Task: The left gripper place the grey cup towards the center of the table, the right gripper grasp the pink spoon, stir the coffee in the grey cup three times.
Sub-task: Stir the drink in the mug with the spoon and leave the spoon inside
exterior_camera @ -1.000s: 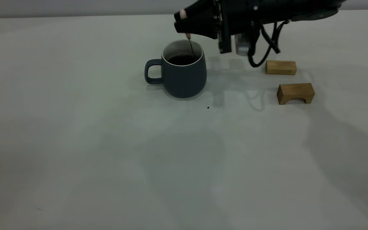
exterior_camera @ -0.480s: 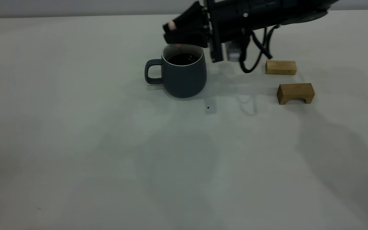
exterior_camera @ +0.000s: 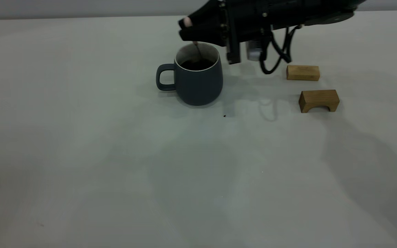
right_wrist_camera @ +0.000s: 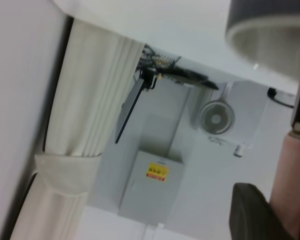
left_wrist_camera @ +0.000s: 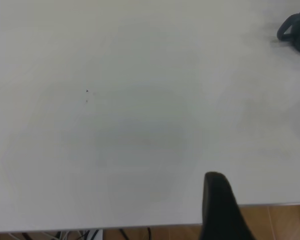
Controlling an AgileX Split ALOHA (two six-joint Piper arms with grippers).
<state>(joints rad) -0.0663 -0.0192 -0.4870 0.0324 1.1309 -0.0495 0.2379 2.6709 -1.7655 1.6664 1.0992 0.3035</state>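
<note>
My right gripper will let go, and then the pink spoon will rest in the coffee, leaning on the grey cup's rim (exterior_camera: 179, 61) above its handle.
The grey cup (exterior_camera: 198, 84) stands upright on the table (exterior_camera: 81, 155) near the middle back, its handle to the left, with dark coffee (exterior_camera: 197, 64) inside. My right gripper (exterior_camera: 189, 30) hovers just above the cup's rim, shut on the pink spoon (exterior_camera: 186, 22). The spoon's thin stem slants down into the coffee. In the right wrist view the pink handle (right_wrist_camera: 292, 172) sits against a dark finger (right_wrist_camera: 250, 210), with the cup's rim (right_wrist_camera: 270, 37) beyond. My left gripper (left_wrist_camera: 262, 202) stays over the table's edge, far from the cup (left_wrist_camera: 296, 31), open and holding nothing.
Two tan wooden blocks lie right of the cup: a flat one (exterior_camera: 303, 72) and an arched one (exterior_camera: 319, 100) nearer the front. A tiny dark speck (exterior_camera: 224, 115) sits just in front of the cup. Cables hang under the right arm.
The right gripper dipped low and left over the cup, then rose a little. The spoon's stem has shifted from the cup's right side toward its middle. The cup has not moved.
</note>
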